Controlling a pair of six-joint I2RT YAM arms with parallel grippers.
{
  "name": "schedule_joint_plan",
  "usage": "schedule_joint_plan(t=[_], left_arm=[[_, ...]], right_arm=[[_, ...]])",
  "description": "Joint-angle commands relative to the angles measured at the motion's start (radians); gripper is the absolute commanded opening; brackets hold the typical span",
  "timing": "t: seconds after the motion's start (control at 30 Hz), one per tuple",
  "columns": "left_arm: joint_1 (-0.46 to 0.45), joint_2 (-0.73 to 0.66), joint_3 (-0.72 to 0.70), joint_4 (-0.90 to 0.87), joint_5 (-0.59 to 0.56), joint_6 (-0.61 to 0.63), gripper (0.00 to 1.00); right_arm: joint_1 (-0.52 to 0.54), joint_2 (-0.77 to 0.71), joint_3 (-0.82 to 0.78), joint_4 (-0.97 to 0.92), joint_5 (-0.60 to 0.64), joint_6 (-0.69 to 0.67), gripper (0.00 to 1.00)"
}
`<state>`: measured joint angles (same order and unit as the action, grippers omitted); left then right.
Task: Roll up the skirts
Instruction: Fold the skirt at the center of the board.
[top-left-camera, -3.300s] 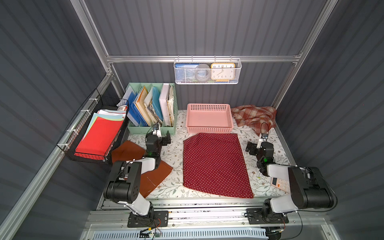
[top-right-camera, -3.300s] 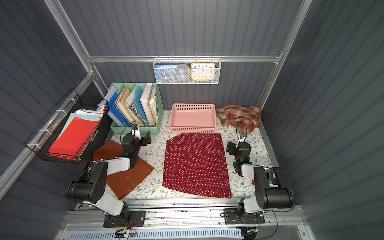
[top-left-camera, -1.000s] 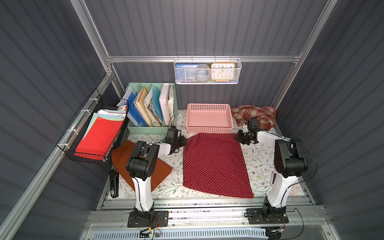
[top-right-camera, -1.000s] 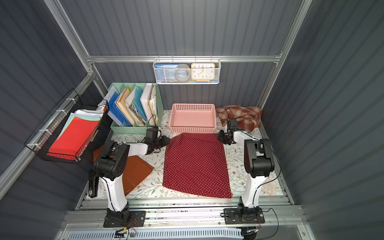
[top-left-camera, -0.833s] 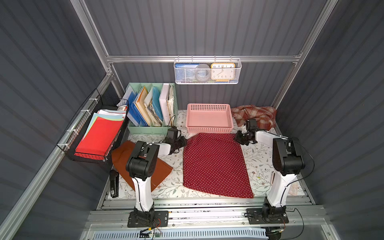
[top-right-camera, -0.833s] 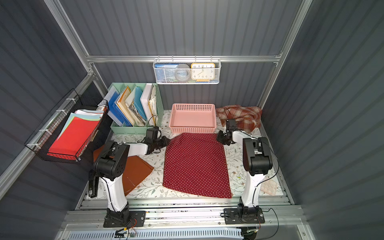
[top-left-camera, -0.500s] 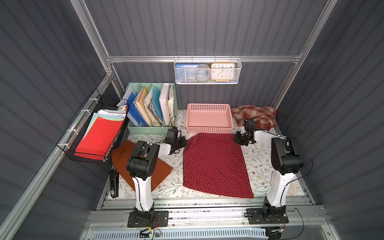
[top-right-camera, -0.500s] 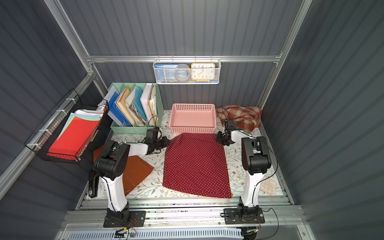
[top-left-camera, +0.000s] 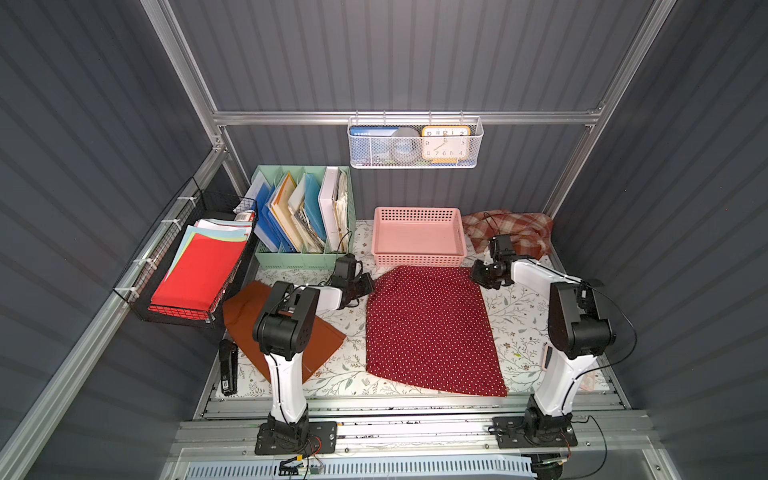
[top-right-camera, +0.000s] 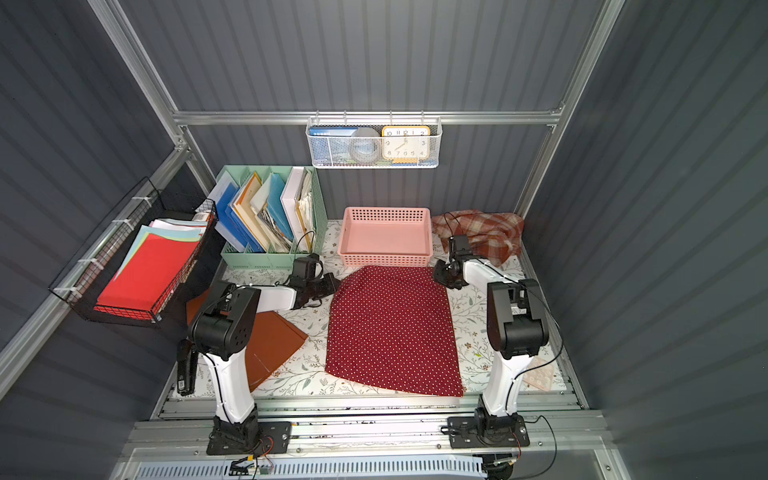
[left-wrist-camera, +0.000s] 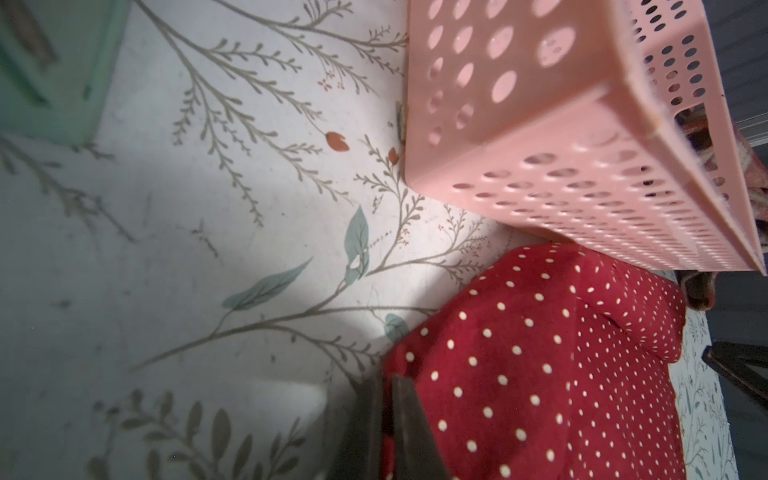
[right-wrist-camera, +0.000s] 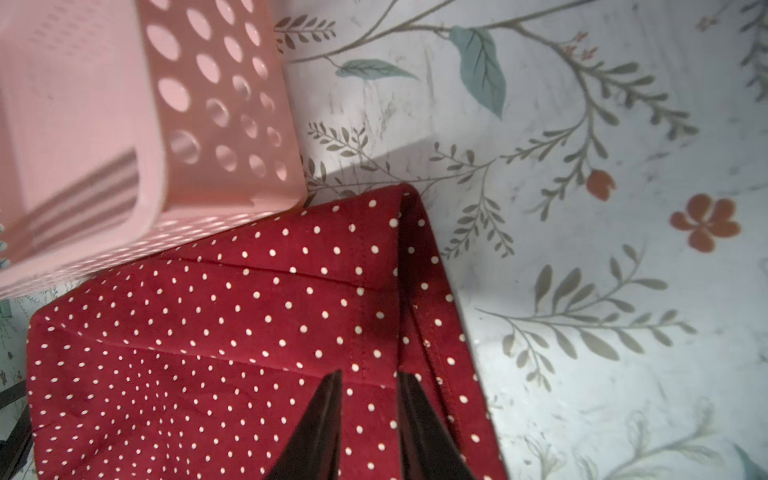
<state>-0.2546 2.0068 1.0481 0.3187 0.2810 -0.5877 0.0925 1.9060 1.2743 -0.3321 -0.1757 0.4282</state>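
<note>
My left gripper is holding the folded polka-dot skirt by itself, so next my right gripper pinches the skirt's loose corner (right-wrist-camera: 385, 374) before both grippers roll it toward me.
The dark red polka-dot skirt (top-left-camera: 432, 328) (top-right-camera: 392, 328) lies flat at the middle of the table. My left gripper (top-left-camera: 370, 284) (left-wrist-camera: 386, 386) is shut on its far left corner, which bulges up in the left wrist view. At the far right corner, my right gripper (top-left-camera: 476, 276) (right-wrist-camera: 368, 386) stands open, its fingertips (right-wrist-camera: 332, 384) over the skirt's hem (right-wrist-camera: 409, 257). The rust-orange skirt (top-left-camera: 320, 340) lies flat at the left, partly hidden by my left arm. The plaid skirt (top-left-camera: 519, 230) is crumpled in the back right corner.
A pink basket (top-left-camera: 417, 257) (left-wrist-camera: 540, 145) (right-wrist-camera: 83, 124) stands just behind the polka-dot skirt. A green file organizer (top-left-camera: 299, 259) is at the back left, a black wire basket (top-left-camera: 195, 311) of papers hangs left, and a stapler (top-left-camera: 228, 370) lies front left.
Both arms have reached out to the polka-dot skirt's far corners. In the last second the left gripper stayed shut on its corner, and the right gripper edged onto the other corner.
</note>
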Motion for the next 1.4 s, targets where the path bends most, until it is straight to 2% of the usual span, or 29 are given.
schedule_joint_plan(t=[0.0,0.23,0.43,0.77,0.97,1.03,1.1,1.13,1.37], left_arm=[[0.003,0.017,0.019,-0.004,0.011,0.024,0.00],[0.003,0.020,0.033,-0.013,0.016,0.025,0.00],[0.004,0.023,0.040,-0.017,0.017,0.024,0.00],[0.003,0.037,0.041,-0.013,0.021,0.019,0.00],[0.003,0.040,0.044,-0.017,0.024,0.021,0.00],[0.003,0.041,0.044,-0.017,0.023,0.021,0.00],[0.003,0.042,0.045,-0.017,0.023,0.023,0.00],[0.003,0.043,0.044,-0.017,0.024,0.024,0.00],[0.003,0.052,0.046,-0.012,0.031,0.018,0.00]], right_arm=[[0.004,0.025,-0.014,-0.030,-0.001,-0.011,0.30],[0.010,0.037,-0.020,-0.067,0.031,-0.011,0.32],[0.013,0.037,-0.041,-0.039,-0.015,-0.014,0.33],[0.028,0.054,-0.032,-0.011,-0.017,-0.014,0.24],[0.027,0.055,-0.020,-0.021,0.022,-0.025,0.13],[0.027,0.050,-0.010,-0.042,0.046,-0.034,0.16],[0.029,0.033,-0.013,-0.051,0.063,-0.040,0.29],[0.029,0.024,-0.021,-0.048,0.068,-0.042,0.32],[0.029,0.034,-0.014,-0.039,0.085,-0.040,0.35]])
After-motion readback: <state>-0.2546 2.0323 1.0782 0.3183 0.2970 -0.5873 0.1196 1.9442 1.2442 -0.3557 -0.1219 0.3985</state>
